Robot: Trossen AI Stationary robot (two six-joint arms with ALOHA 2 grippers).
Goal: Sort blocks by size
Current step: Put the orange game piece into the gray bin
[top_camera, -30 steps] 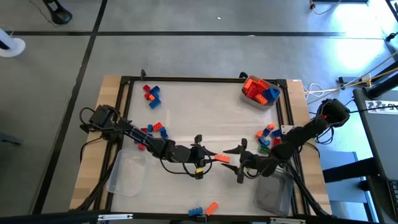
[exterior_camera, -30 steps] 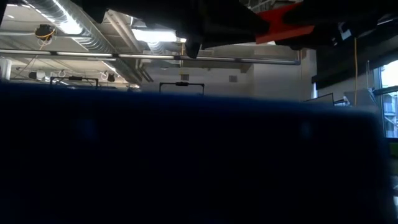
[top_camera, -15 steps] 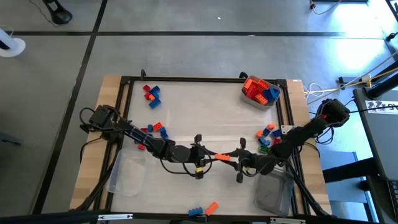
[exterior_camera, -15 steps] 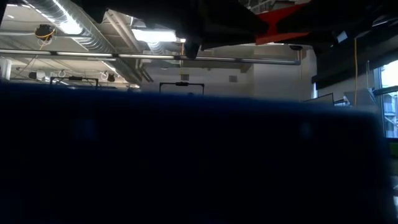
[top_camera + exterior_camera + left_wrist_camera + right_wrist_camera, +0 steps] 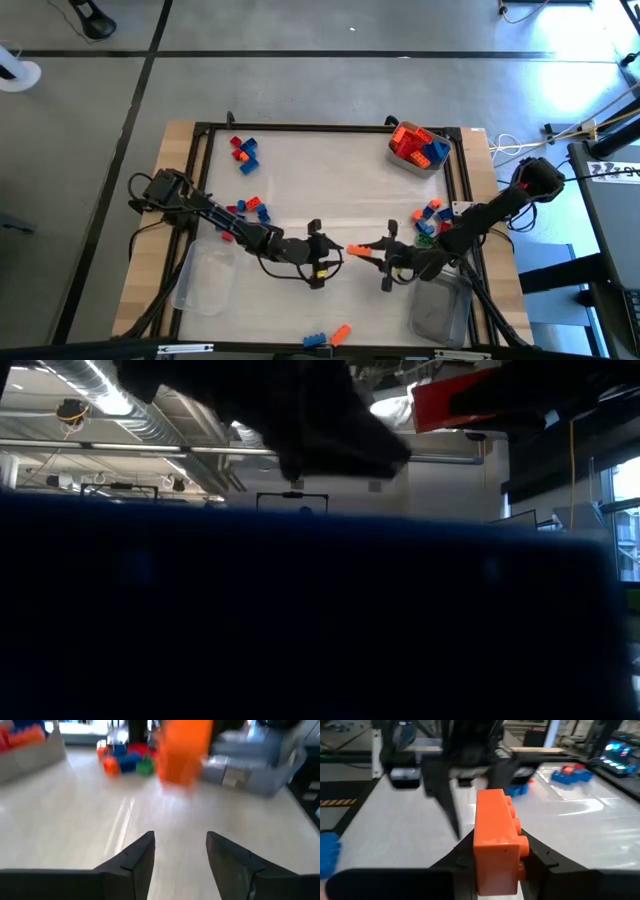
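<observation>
The orange block in my right gripper needs to be released onto the red and orange blocks in the far gray bin (image 5: 408,141).
An orange block (image 5: 358,250) hangs above the table's near middle, shut in my right gripper (image 5: 376,254). It also shows in the right wrist view (image 5: 495,835) and in the low view (image 5: 455,400). My left gripper (image 5: 336,254) is open and empty just left of the block, which shows blurred ahead of its fingers (image 5: 182,750). Other red, orange and blue blocks lie in loose groups at the far left (image 5: 243,150), at the left (image 5: 250,208) and at the right (image 5: 430,218). My right gripper pinches the orange block by its two long sides (image 5: 487,860) between its two fingers. The fingers lie level and come from the table's right, along the block. The block sticks out past the fingertips toward my left gripper, lifted clear of the table.
A gray bin (image 5: 415,148) with orange, red and blue blocks stands at the far right. One clear tub (image 5: 205,280) lies at the near left and another (image 5: 440,312) at the near right. Two blocks (image 5: 330,337) lie by the near edge. A black frame (image 5: 330,127) borders the table.
My right gripper has closed on the orange block, which my left gripper held out, and has taken hold of it. My left gripper has let go and drawn back a little toward the table's left. The block stays clear of the table.
</observation>
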